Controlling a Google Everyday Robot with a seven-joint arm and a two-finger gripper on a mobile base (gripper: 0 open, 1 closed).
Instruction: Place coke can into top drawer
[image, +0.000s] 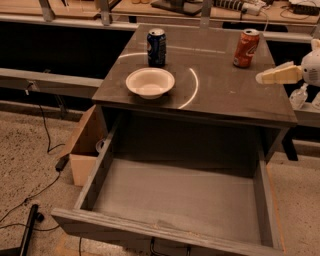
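The coke can should next have my gripper close around its lower half (245, 55), well below its silver top.
The coke can (246, 48), red-orange with a silver top, stands upright at the back right of the cabinet top (220, 95). The top drawer (175, 197) is pulled fully out below the cabinet top, wide and shallow, with nothing in it. My gripper (265, 76) comes in from the right edge, pale fingers pointing left, above the cabinet's right side and a little in front and to the right of the coke can, not touching it.
A dark blue soda can (156, 47) stands at the back left of the cabinet top, with a white bowl (150, 82) just in front of it. A small light-wood box (86, 145) sits on the floor left of the cabinet. Cables lie on the floor at left.
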